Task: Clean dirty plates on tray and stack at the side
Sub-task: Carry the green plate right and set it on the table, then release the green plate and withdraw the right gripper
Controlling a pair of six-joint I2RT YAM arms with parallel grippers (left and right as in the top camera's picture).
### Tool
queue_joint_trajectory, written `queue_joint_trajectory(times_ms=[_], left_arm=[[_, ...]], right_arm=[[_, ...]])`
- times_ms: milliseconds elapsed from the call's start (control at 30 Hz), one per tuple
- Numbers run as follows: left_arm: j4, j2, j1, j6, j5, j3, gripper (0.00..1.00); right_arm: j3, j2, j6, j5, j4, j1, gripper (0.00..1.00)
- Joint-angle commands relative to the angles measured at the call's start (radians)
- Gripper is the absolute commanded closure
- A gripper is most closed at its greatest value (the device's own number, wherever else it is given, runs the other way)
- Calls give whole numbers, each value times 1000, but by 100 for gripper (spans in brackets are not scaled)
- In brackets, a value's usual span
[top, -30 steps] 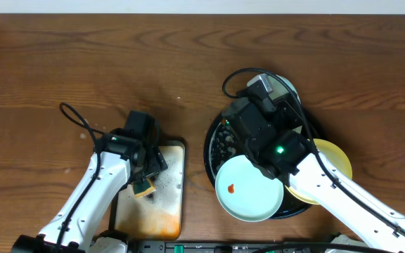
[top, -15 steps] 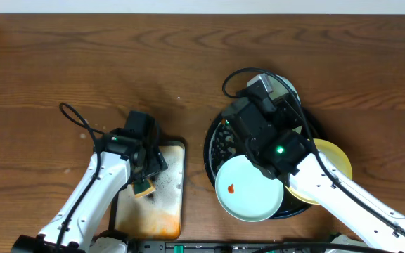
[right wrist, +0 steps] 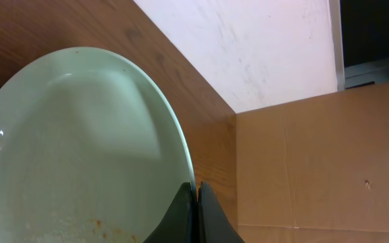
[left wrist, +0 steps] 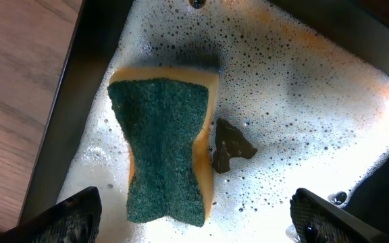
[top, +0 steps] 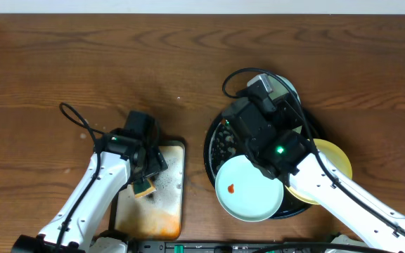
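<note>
My right gripper has the pale mint-blue plate to place. It will put the plate down on the bare wooden table [top: 376, 124] just beyond the pale yellow plate.
My right gripper [right wrist: 196, 192] is shut on the rim of a pale green plate [right wrist: 80, 148] and holds it tilted. In the overhead view another plate [top: 248, 188], with a red-orange spot, hangs over the front of the round black tray [top: 211, 144]. A pale yellow plate [top: 332, 165] lies at the tray's right, partly under my right arm. The pale green plate [top: 285, 86] shows at the tray's far edge, mostly hidden by the arm. My left gripper [left wrist: 194, 219] is open just above a green and yellow sponge [left wrist: 164, 145].
The sponge [top: 144, 187] lies in a rectangular metal tray [top: 171, 204] full of white suds, with orange stains at its front. A small brown scrap [left wrist: 229, 147] lies right of the sponge. Bare wooden table [top: 118, 56] surrounds both trays.
</note>
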Motion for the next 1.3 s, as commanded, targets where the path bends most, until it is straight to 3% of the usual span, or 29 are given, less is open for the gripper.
queue_joint_trajectory(times_ms=[0, 300, 600, 767, 1033, 1267], left_arm=[[-3, 5, 4, 3, -6, -1, 10], [-3, 5, 4, 3, -5, -1, 9], [-3, 5, 4, 3, -5, -1, 10], [-3, 5, 4, 3, -5, -1, 10], [-3, 5, 4, 3, -5, -1, 9], [-3, 5, 4, 3, -5, -1, 10]], right_arm=[[14, -17, 50, 39, 3, 6, 99], [14, -19, 206, -224, 4, -213, 99], [14, -19, 393, -773, 27, -657, 99], [14, -16, 489, -977, 48, -920, 99], [12, 22, 534, -1025, 42, -1199, 99], [12, 108, 534, -1059, 23, -1253, 99]])
